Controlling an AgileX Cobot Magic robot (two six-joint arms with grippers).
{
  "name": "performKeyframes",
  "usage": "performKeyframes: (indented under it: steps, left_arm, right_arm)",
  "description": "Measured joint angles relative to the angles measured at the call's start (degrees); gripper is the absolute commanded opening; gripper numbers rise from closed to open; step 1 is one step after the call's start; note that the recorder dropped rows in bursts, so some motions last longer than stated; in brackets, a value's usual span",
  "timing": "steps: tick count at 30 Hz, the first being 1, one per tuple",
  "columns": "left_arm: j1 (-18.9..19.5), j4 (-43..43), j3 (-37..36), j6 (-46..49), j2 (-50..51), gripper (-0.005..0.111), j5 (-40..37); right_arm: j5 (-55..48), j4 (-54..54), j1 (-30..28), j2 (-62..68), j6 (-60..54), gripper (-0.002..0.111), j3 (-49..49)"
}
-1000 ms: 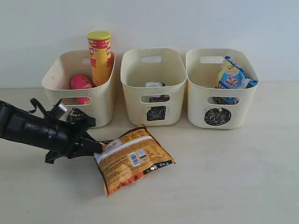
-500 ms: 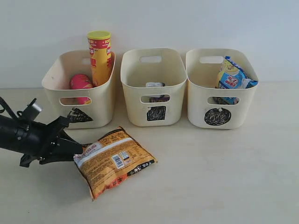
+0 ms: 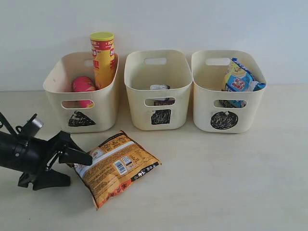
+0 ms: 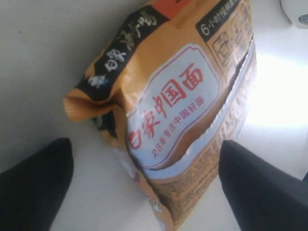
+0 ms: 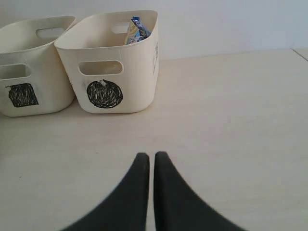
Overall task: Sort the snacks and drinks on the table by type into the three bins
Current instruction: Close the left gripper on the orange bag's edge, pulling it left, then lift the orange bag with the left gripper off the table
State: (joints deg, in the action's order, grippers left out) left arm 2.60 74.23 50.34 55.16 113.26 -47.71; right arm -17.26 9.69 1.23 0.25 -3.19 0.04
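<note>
The foil bag's slanting edge is between my left gripper's fingers and the bag's black corner is off to one side, so next I move over and pinch that corner [image 4: 89, 100].
The orange-brown foil bag [image 3: 118, 166] lies flat on the table [image 3: 221, 183] in front of the triangle bin [image 3: 103, 108]. My left gripper [image 3: 78, 169] stands open at the bag's left end; in the left wrist view the bag [image 4: 178, 106] fills the frame with its near end between the wide-apart fingers [image 4: 33, 187]. The triangle bin holds the yellow Lay's canister [image 3: 102, 57] and a pink canister [image 3: 83, 85]. A blue and white carton [image 3: 159, 87] shows in the square bin [image 3: 139, 96]. The circle bin [image 3: 204, 103] holds the blue-white bag [image 3: 239, 79]. My right gripper [image 5: 150, 156] is shut and empty over bare table.
The three bins stand in a row against the pale back wall. In the right wrist view the circle bin [image 5: 139, 72] and square bin [image 5: 43, 91] sit ahead of the gripper. The right arm is outside the exterior view.
The left gripper pulled the orange-brown bag leftward across the table while shut on its edge, then opened and let go. The bag now rests on the table.
</note>
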Motion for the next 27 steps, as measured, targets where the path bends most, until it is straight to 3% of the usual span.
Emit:
performKeyframes:
  steps: [7, 17, 20, 23, 27]
  left_arm:
    - [-1.23, 3.44, -0.32, 1.29, 0.22, 0.085, 0.86]
    - [-6.62, 18.02, 0.41, 5.16, 6.51, 0.088, -5.09]
    - [-6.62, 19.63, 0.44, 5.43, 7.09, 0.075, -5.32]
    - [-6.74, 20.40, 0.44, 5.54, 7.32, 0.072, -3.85]
    - [-7.10, 19.41, 0.44, 4.31, 7.32, 0.043, -1.38]
  right_arm:
    - [0.00, 0.00, 0.00, 0.00, 0.00, 0.000, 0.00]
    - [0.00, 0.00, 0.00, 0.00, 0.00, 0.000, 0.00]
    - [0.00, 0.00, 0.00, 0.00, 0.00, 0.000, 0.00]
    - [0.00, 0.00, 0.00, 0.00, 0.00, 0.000, 0.00]
    - [0.00, 0.00, 0.00, 0.00, 0.00, 0.000, 0.00]
